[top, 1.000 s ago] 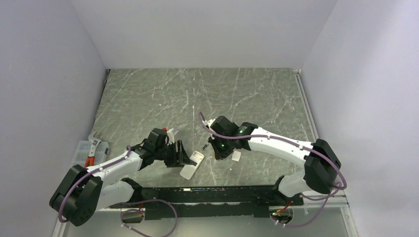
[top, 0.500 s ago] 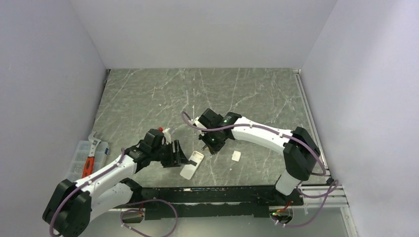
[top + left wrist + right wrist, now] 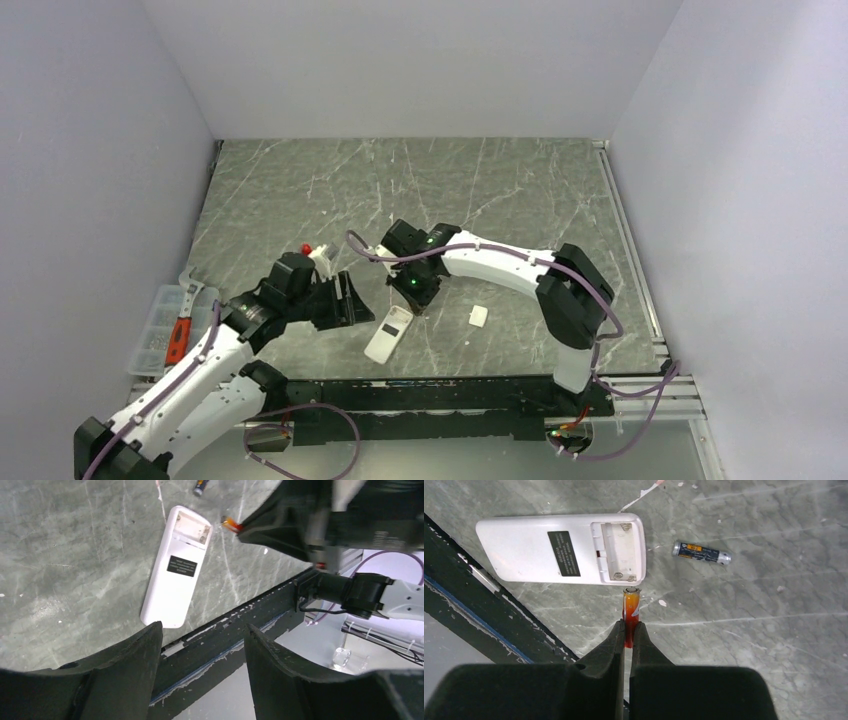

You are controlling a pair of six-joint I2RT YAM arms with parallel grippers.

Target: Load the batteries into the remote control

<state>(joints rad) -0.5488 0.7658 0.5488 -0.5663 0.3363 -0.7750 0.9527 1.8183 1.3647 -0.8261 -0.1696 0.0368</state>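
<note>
Next, my right gripper releases the orange-red battery, now just short of the bay's end, in the open battery bay at the remote control's far end (image 3: 402, 314) (image 3: 626, 552).
The remote control (image 3: 388, 333) lies face down near the table's front edge, white back up, with its battery bay open and empty (image 3: 618, 545). It also shows in the left wrist view (image 3: 175, 575). My right gripper (image 3: 628, 627) is shut on an orange-red battery (image 3: 630, 610), whose tip is just short of the bay's end. In the top view the right gripper (image 3: 413, 300) is over the remote's far end. A dark battery (image 3: 701, 553) lies on the table beside the remote and shows in the left wrist view (image 3: 199, 487). My left gripper (image 3: 345, 300) is open and empty, left of the remote, with its fingertips (image 3: 150, 635) wide apart.
A small flat white square piece (image 3: 478, 316) lies right of the remote. A clear organizer box with a red-handled wrench (image 3: 178, 335) sits at the table's left edge. A black rail (image 3: 430, 390) runs along the near edge, close to the remote's near end.
My right gripper has moved left with the battery, from beside the white square piece to the remote's open end. My left gripper has drawn back to the left, away from the remote.
</note>
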